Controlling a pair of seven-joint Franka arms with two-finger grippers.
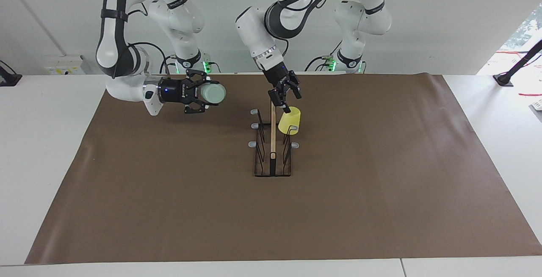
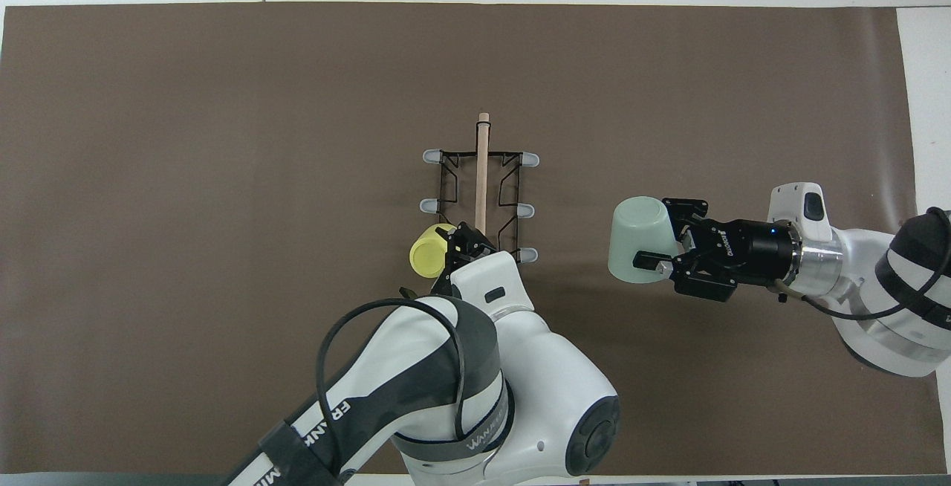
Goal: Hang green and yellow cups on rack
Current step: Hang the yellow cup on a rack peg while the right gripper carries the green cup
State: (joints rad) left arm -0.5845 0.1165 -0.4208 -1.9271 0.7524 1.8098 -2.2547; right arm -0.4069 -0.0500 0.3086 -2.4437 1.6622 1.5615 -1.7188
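Observation:
The rack has a bare peg straight (image 2: 518,257) across from the yellow cup. Next, my right gripper lets go of the mint green cup on that peg.
The rack (image 1: 272,141) stands mid-table, its wooden bar running away from the robots; it also shows in the overhead view (image 2: 481,174). The yellow cup (image 1: 290,121) sits upside down on the prong nearest the robots, on the left arm's side, and shows in the overhead view (image 2: 429,252). My left gripper (image 1: 288,101) is just above it, open, one fingertip at the cup's base; in the overhead view it (image 2: 462,242) is beside the cup. My right gripper (image 1: 208,95) is shut on the mint green cup (image 1: 214,94), held on its side in the air toward the right arm's end (image 2: 637,239).
A brown mat (image 1: 381,209) covers most of the white table. Five of the rack's grey-tipped prongs are bare. Cables and a black stand (image 1: 514,71) lie off the mat at the left arm's end.

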